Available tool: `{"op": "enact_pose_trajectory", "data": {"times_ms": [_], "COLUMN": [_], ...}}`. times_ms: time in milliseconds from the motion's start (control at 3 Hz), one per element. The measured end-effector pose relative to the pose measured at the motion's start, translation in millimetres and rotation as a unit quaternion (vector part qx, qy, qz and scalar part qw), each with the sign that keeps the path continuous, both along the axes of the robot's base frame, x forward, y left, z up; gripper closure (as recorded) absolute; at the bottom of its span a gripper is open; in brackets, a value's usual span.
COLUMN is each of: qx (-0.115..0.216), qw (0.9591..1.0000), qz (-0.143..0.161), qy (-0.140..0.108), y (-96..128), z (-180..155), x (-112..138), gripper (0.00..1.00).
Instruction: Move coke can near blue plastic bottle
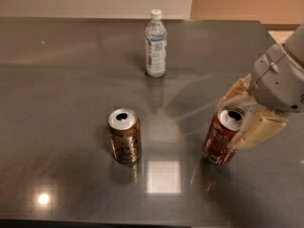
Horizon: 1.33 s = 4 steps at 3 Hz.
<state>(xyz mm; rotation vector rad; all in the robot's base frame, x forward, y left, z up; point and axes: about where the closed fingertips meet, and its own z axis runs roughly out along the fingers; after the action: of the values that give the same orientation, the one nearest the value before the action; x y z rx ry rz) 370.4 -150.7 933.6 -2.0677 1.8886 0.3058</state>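
Note:
My gripper is going to release the coke can. It will set it on the bare table (187,80) beside the blue plastic bottle, on my arm's side.
The coke can (219,139), dark red with an open silver top, is at the right of the table and leans slightly. My gripper (232,122) comes in from the right, with one cream finger behind the can and one in front (256,129), shut on it. The can's base is at or just above the table surface. The blue plastic bottle (156,44), clear with a white cap and a pale label, stands upright at the back centre, well away from the can to its far left.
A brown-orange can with cursive script (124,136) stands upright at centre left, open top. The dark glossy table (61,80) ends at a back edge behind the bottle and a right edge behind my arm.

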Motion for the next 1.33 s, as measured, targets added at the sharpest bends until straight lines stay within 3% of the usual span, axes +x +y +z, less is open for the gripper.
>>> {"op": "enact_pose_trajectory", "data": {"times_ms": [667,1333], "qx": [0.008,0.014], "qw": [0.9983,0.9958], "qz": [-0.050,-0.083], "qy": [-0.030,-0.036], "y": [9.0,18.8], "z": [41.2,54.1], "x": [90.2,184.0], "gripper": [1.00,1.00]}}
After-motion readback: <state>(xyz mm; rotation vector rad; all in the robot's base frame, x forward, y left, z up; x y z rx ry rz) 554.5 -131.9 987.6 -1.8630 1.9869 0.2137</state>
